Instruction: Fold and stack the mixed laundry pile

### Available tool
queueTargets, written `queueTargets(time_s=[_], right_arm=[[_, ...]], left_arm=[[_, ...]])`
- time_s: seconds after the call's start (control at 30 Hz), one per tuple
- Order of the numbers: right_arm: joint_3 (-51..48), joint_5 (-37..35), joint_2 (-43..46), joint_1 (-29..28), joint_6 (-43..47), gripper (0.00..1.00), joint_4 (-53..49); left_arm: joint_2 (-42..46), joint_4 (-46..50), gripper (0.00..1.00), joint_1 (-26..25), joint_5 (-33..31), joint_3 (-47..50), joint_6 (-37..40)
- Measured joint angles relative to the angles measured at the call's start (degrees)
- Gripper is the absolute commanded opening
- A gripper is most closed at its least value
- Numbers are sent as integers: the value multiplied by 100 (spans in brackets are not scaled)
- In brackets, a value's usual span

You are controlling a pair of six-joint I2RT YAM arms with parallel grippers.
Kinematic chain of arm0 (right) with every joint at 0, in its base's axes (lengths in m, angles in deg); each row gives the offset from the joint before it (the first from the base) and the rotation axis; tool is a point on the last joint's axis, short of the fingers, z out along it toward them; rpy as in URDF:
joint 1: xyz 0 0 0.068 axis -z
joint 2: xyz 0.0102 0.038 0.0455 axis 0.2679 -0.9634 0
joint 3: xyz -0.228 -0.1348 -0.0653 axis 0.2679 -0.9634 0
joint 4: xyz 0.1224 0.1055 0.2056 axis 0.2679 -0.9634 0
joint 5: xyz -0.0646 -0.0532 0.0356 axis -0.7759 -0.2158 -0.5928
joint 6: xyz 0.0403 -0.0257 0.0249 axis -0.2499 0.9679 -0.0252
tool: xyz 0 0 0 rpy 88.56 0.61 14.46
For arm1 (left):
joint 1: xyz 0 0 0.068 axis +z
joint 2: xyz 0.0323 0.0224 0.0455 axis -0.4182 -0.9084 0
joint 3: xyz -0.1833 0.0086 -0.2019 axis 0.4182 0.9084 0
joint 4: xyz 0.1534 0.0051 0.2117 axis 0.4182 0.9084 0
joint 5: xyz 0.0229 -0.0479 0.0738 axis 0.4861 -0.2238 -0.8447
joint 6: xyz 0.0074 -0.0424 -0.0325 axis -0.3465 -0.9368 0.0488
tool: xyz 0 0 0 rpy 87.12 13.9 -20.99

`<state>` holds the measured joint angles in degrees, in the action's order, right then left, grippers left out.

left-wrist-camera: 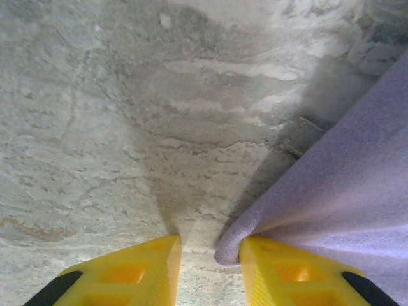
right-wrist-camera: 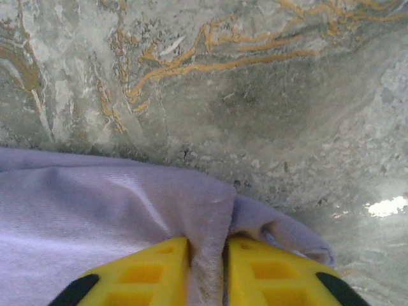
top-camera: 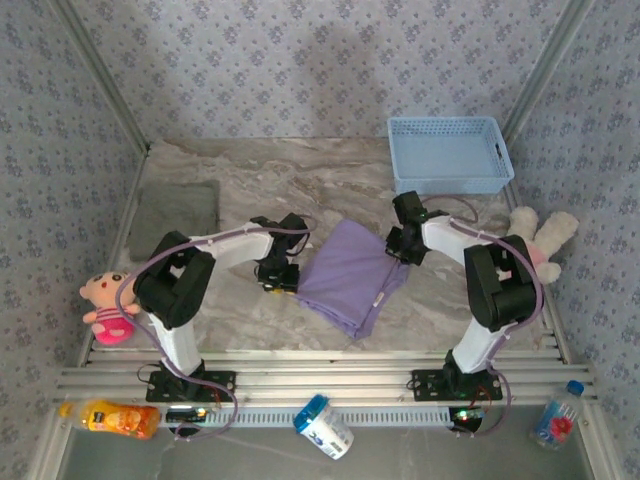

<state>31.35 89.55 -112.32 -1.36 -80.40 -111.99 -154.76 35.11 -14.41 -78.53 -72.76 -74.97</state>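
Observation:
The lavender T-shirt's top layer is bunched up short of the lower layer's corner, so my right gripper will open, grab the top layer's edge (right-wrist-camera: 228,203) and pull it flat.
The lavender T-shirt (top-camera: 350,275) lies folded in the middle of the table. The gray garment (top-camera: 176,214) lies flat at the back left. My left gripper (top-camera: 280,278) is at the T-shirt's left edge. In the left wrist view its yellow jaws (left-wrist-camera: 210,245) stand apart over bare table, and the shirt's edge (left-wrist-camera: 344,178) lies under the right finger. My right gripper (top-camera: 398,250) is at the shirt's right corner. In the right wrist view it (right-wrist-camera: 208,245) is shut on a raised ridge of the lavender cloth (right-wrist-camera: 95,204).
A light blue lattice basket (top-camera: 450,155) stands at the back right. Plush toys sit at the left edge (top-camera: 105,300) and the right edge (top-camera: 540,235). Bottles lie in front of the arm bases (top-camera: 120,417), (top-camera: 325,425), (top-camera: 557,415).

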Motion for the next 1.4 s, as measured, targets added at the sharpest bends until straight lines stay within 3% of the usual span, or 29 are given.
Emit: queueTargets(time_s=[0.1, 0.27, 0.43, 0.7, 0.97, 1.1, 1.2, 1.3, 1.4], right_arm=[[2, -15, 103, 0, -33, 38, -28], [2, -31, 619, 7, -52, 40, -151], [105, 22, 636, 166, 101, 38, -142], [472, 85, -155, 229, 450, 30, -44], [472, 42, -249, 219, 498, 44, -39], [472, -52, -249, 199, 494, 44, -114], [472, -52, -251, 190, 490, 38, -116], [472, -50, -251, 168, 496, 20, -111], [492, -52, -251, 138, 507, 9, -118]], left_arm=[[-20, 46, 37, -33, -92, -52, 0], [-20, 72, 37, -37, -168, -79, 0], [-24, 79, 37, -39, -203, -87, 0], [-24, 94, 37, -42, -269, -98, 0], [-35, 111, 37, -44, -293, -116, 2], [-98, 184, 37, -44, -291, -188, 2], [-116, 205, 37, -52, -293, -216, 2], [-131, 219, 37, -55, -293, -229, 2], [-131, 221, 37, -55, -293, -229, 2]])
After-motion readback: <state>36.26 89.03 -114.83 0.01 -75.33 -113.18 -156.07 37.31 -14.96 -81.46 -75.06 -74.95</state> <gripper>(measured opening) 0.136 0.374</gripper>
